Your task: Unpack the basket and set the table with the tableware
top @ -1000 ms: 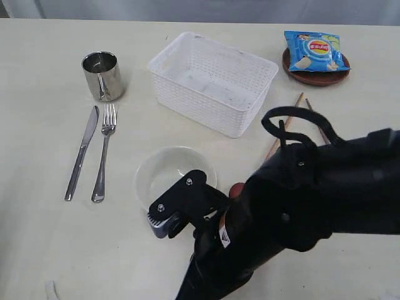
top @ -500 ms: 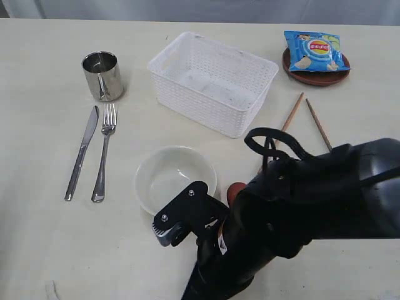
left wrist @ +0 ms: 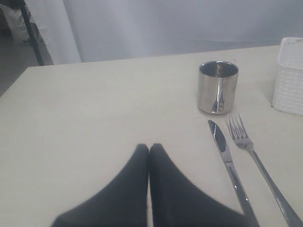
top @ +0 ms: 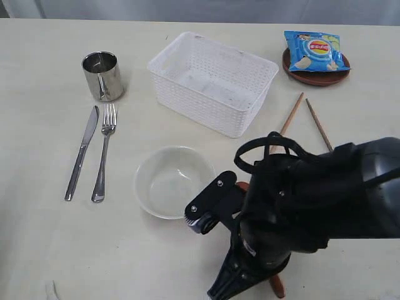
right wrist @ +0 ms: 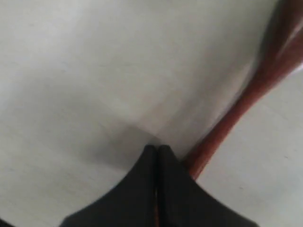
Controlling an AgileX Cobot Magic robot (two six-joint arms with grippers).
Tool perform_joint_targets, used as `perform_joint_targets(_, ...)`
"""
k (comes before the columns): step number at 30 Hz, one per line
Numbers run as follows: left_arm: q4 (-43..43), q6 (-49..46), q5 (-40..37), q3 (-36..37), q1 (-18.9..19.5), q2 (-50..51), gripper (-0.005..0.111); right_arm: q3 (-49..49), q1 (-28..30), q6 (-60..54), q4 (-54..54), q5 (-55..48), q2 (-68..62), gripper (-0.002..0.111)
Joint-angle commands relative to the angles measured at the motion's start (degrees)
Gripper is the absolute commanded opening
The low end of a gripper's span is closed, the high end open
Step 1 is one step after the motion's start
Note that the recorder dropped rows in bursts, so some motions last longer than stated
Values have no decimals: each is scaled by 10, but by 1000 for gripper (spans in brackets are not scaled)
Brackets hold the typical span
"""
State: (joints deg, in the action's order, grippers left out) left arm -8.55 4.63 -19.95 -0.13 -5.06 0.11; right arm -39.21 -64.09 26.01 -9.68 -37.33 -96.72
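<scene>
My right gripper will open and take the spoon by its neck (right wrist: 258, 89) before laying it in the pale bowl, as the spoon's handle slants outside its shut fingers.
The white basket (top: 262, 64) stands at the back, nothing visible inside. On the table (top: 44, 244) lie the knife (top: 82, 150), fork (top: 104, 153) and steel cup (top: 102, 75) at left, and the pale bowl (top: 172, 181) in the middle. Two chopsticks (top: 290, 112) lie at right. The reddish-brown spoon (right wrist: 236, 113) lies right of the bowl, mostly under my right arm (top: 300, 200). My right gripper (right wrist: 156, 148) is shut, its tips low over the table beside the spoon's handle. My left gripper (left wrist: 149, 146) is shut and empty, short of the knife (left wrist: 227, 158).
The brown plate (top: 315, 78) at the back right carries a blue chip bag (top: 312, 50). My right arm covers the table's front right and hides its own fingertips in the exterior view. The cup (left wrist: 218, 87) and fork (left wrist: 255, 156) show ahead of the left gripper.
My right arm has swung to the right, away from the bowl's front edge, uncovering the bowl. The spoon has turned, its handle end swinging to the right. Nothing else moved.
</scene>
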Motion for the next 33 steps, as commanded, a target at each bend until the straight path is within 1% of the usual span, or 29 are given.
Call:
perform_joint_targets(1, 0, 1, 0, 1, -3, -1, 0, 3, 0, 81, -91, -51, 15, -1)
perform_joint_targets(7, 0, 1, 0, 1, -3, -1, 0, 3, 1, 127, -150, -106, 83, -1)
perform_joint_targets(9, 0, 1, 0, 1, -3, -1, 0, 3, 22, 127, -149, -110, 113, -1)
perform_joint_targets(12, 0, 1, 0, 1, -3, -1, 0, 3, 89, 105, -135, -109, 148, -1)
perform_joint_targets(13, 0, 1, 0, 1, -3, -1, 0, 3, 118, 83, -120, -99, 156, -1)
perform_joint_targets(15, 0, 1, 0, 1, -3, -1, 0, 3, 161, 16, -51, -72, 160, -1)
perform_joint_targets(16, 0, 1, 0, 1, -3, -1, 0, 3, 186, -55, 19, -59, 158, -1)
perform_joint_targets(17, 0, 1, 0, 1, -3, -1, 0, 3, 199, -103, 66, -51, 156, -1)
perform_joint_targets(19, 0, 1, 0, 1, -3, -1, 0, 3, 214, -189, 156, -35, 147, 0)
perform_joint_targets(20, 0, 1, 0, 1, -3, -1, 0, 3, 214, -204, 172, -29, 143, 0)
perform_joint_targets(23, 0, 1, 0, 1, -3, -1, 0, 3, 212, -207, 176, -22, 126, 0)
perform_joint_targets(24, 0, 1, 0, 1, -3, -1, 0, 3, 212, -207, 175, -22, 118, 2)
perform_joint_targets(26, 0, 1, 0, 1, -3, -1, 0, 3, 212, -207, 173, -22, 103, 11)
perform_joint_targets(28, 0, 1, 0, 1, -3, -1, 0, 3, 212, -207, 173, -17, 84, 26)
perform_joint_targets(30, 0, 1, 0, 1, -3, -1, 0, 3, 212, -207, 173, -6, 68, 36)
perform_joint_targets(31, 0, 1, 0, 1, -3, -1, 0, 3, 212, -207, 173, 2, 61, 39)
perform_joint_targets(33, 0, 1, 0, 1, -3, -1, 0, 3, 212, -205, 173, 16, 49, 37)
